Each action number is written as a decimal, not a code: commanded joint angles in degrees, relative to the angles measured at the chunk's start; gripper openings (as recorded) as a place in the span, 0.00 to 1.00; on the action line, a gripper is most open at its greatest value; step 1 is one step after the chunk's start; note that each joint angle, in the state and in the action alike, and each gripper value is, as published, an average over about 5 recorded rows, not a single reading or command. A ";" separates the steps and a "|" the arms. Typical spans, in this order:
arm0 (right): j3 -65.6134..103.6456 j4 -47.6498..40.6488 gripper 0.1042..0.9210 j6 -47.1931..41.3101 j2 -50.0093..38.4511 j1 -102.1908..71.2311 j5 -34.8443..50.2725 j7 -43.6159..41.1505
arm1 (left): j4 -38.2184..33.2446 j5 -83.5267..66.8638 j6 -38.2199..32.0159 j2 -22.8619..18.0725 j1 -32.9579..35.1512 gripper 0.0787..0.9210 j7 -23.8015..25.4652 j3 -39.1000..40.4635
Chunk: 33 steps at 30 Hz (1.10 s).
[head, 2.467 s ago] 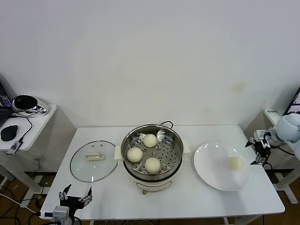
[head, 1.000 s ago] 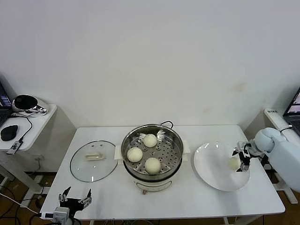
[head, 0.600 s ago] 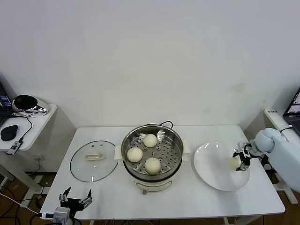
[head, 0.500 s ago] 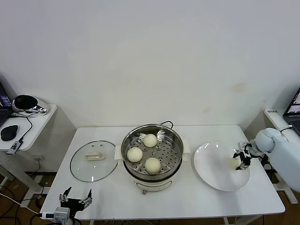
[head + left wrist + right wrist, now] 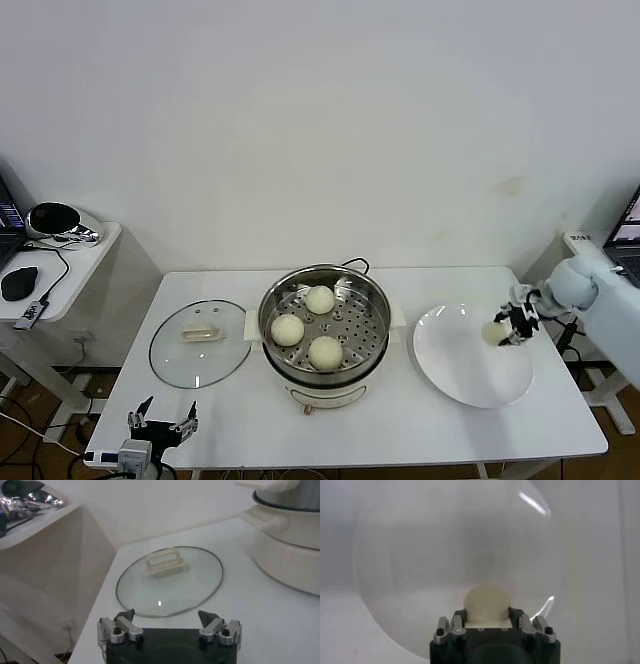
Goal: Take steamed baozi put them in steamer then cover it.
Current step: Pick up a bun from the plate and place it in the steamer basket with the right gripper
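Note:
Next, my right gripper releases the fourth baozi on the steamer tray's empty space [image 5: 355,315] nearest the white plate.
The steamer [image 5: 380,305] stands mid-table and holds three cream-white baozi [image 5: 326,352] on its perforated tray. My right gripper [image 5: 507,327] is shut on the fourth baozi [image 5: 493,332] and holds it just above the right side of the white plate [image 5: 465,375]. In the right wrist view this baozi [image 5: 487,601] sits between the fingers of the right gripper [image 5: 487,617], over the plate [image 5: 420,555]. The glass cover [image 5: 200,343] lies flat left of the steamer. My left gripper [image 5: 160,417] is open and empty at the table's front left corner.
In the left wrist view the cover [image 5: 170,582] lies just ahead of my left gripper [image 5: 167,622], with the steamer's white base [image 5: 290,535] beyond it. A side table [image 5: 60,262] with a mouse and gear stands at the far left.
My right gripper came in from the table's right edge to the baozi on the plate, shut on it and has lifted it slightly. The left arm has not moved.

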 commanded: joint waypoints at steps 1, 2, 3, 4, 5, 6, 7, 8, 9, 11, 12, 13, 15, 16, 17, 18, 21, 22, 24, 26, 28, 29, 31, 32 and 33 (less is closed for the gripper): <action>-25.23 13.53 0.54 -6.28 -2.62 28.33 19.40 -1.96 | -0.77 0.19 -0.11 0.40 0.00 0.88 0.02 -0.23; -28.20 14.22 0.54 -6.89 -1.84 31.59 21.06 -2.16 | -0.93 0.16 -0.13 0.45 -0.05 0.88 0.03 -0.22; -30.85 14.70 0.54 -7.48 -0.82 34.34 22.72 -2.28 | -1.15 0.13 -0.15 0.50 -0.12 0.88 0.04 -0.20; -33.14 15.01 0.54 -8.06 0.50 36.96 24.37 -2.33 | -1.36 0.07 -0.16 0.55 -0.20 0.88 0.06 -0.20; -34.84 15.13 0.54 -8.58 1.78 38.81 25.90 -2.31 | -1.60 -0.02 -0.17 0.61 -0.26 0.88 0.08 -0.23; -36.31 15.22 0.54 -9.15 3.12 40.29 27.36 -2.26 | -1.88 -0.15 -0.18 0.68 -0.31 0.88 0.11 -0.30; -37.68 15.29 0.54 -9.72 4.68 41.66 28.83 -2.21 | -2.20 -0.35 -0.18 0.74 -0.34 0.88 0.15 -0.40; -38.84 15.35 0.54 -10.20 6.06 42.86 30.02 -2.16 | -2.51 -0.60 -0.15 0.80 -0.35 0.88 0.18 -0.53; -39.74 15.37 0.54 -10.69 7.56 43.82 31.34 -2.10 | -2.89 -0.91 -0.12 0.85 -0.33 0.88 0.21 -0.69; -41.12 15.32 0.54 -11.77 10.43 45.49 34.08 -2.01 | -3.61 -1.53 -0.07 0.92 -0.22 0.88 0.24 -1.00; -41.77 15.24 0.54 -12.37 11.80 46.23 35.54 -1.93 | -3.90 -1.79 -0.06 0.95 -0.17 0.88 0.22 -1.13; -42.52 15.12 0.54 -13.01 13.28 47.00 37.08 -1.81 | -4.14 -2.02 -0.06 0.99 -0.12 0.88 0.17 -1.25; -43.81 14.74 0.54 -13.92 15.81 47.94 38.90 -1.57 | -4.33 -2.34 -0.07 1.08 -0.07 0.88 0.04 -1.42; -44.46 14.46 0.54 -14.25 17.12 48.28 39.49 -1.42 | -4.37 -2.49 -0.08 1.16 -0.03 0.88 0.00 -1.49; -45.02 14.16 0.54 -14.44 18.31 48.44 39.78 -1.28 | -4.42 -2.66 -0.08 1.26 0.00 0.88 -0.02 -1.56; -45.47 13.82 0.54 -14.61 19.47 48.49 39.95 -1.17 | -4.50 -2.79 -0.07 1.36 0.03 0.88 -0.02 -1.64; -46.32 12.82 0.54 -15.25 22.66 47.99 40.34 -0.80 | -4.90 -3.20 -0.05 1.58 -0.05 0.88 0.02 -1.96; -46.51 12.47 0.54 -15.54 23.65 47.64 40.44 -0.68 | -5.01 -3.28 -0.05 1.60 -0.12 0.88 0.02 -2.07; -47.00 11.69 0.54 -16.02 25.40 46.69 40.25 -0.41 | -5.19 -3.42 -0.03 1.62 -0.23 0.88 0.02 -2.19; -47.34 10.77 0.54 -16.23 26.61 45.38 39.37 -0.20 | -5.31 -3.49 -0.04 1.63 -0.21 0.88 0.02 -2.25; -47.28 9.78 0.54 -16.28 27.34 43.84 38.18 0.06 | -5.37 -3.56 -0.05 1.65 -0.17 0.88 0.02 -2.28; -47.04 9.21 0.54 -16.32 27.69 42.95 37.57 0.25 | -5.35 -3.59 -0.06 1.68 -0.15 0.88 0.02 -2.28; -46.44 8.21 0.54 -16.44 28.39 41.41 36.67 0.65 | -5.28 -3.61 -0.07 1.73 -0.16 0.88 0.02 -2.25; -46.14 7.73 0.54 -16.49 28.86 40.76 36.32 0.85 | -5.21 -3.61 -0.07 1.73 -0.21 0.88 0.03 -2.24; -45.88 7.30 0.54 -16.55 29.31 40.20 36.04 1.03 | -5.16 -3.61 -0.07 1.71 -0.26 0.88 0.04 -2.23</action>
